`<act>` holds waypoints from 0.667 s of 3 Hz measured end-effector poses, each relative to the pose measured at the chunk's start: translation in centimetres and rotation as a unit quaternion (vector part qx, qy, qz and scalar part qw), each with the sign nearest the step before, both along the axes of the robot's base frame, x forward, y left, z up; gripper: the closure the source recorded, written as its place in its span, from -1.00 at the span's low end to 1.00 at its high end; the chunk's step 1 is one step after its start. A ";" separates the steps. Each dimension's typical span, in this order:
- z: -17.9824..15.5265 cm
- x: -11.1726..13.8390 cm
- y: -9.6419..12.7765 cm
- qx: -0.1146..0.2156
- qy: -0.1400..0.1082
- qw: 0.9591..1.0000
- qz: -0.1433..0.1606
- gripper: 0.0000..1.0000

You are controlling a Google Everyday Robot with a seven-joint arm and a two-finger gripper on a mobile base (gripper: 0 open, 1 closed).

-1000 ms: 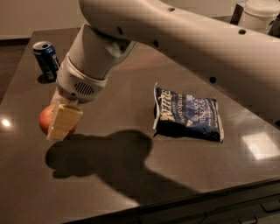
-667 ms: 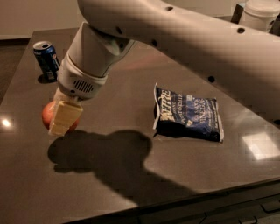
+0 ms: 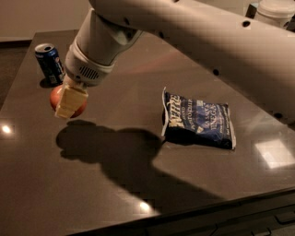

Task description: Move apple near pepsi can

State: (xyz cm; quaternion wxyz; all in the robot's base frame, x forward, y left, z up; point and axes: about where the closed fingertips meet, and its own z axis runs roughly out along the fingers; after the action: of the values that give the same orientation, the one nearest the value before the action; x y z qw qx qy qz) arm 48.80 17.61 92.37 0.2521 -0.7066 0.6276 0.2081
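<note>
Next, I set the apple down and let it go from my gripper on the dark table (image 3: 69, 85), close by the pepsi can, just in front of it. The apple is now a little above the table.
The apple (image 3: 56, 97) is red-orange and mostly hidden behind the cream fingers (image 3: 70, 100) of my gripper (image 3: 69, 102). The gripper is shut on the apple and holds it a little above the dark table, with its shadow below and to the right. The pepsi can (image 3: 50, 62) stands upright at the far left of the table, dark blue with a silver top. The apple is just in front of the can and slightly right of it, apart from it.
A flat dark blue chip bag (image 3: 198, 120) with white lettering lies right of the middle. The dark glossy table (image 3: 115, 193) ends at a front edge near the bottom. My white arm (image 3: 193, 32) spans the top of the view. A white container (image 3: 276, 11) is at the far right.
The gripper has carried the apple away from the front and slightly right, closer to the pepsi can. The can and chip bag have not moved.
</note>
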 end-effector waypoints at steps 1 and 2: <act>0.0 3.5 0.3 0.000 -0.008 1.000 -0.007 1.00; -0.4 6.6 0.8 -0.007 -0.010 1.000 -0.016 1.00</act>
State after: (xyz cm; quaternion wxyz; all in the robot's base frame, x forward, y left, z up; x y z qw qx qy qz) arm 55.37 18.40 91.93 0.2566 -0.7005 0.6375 0.1924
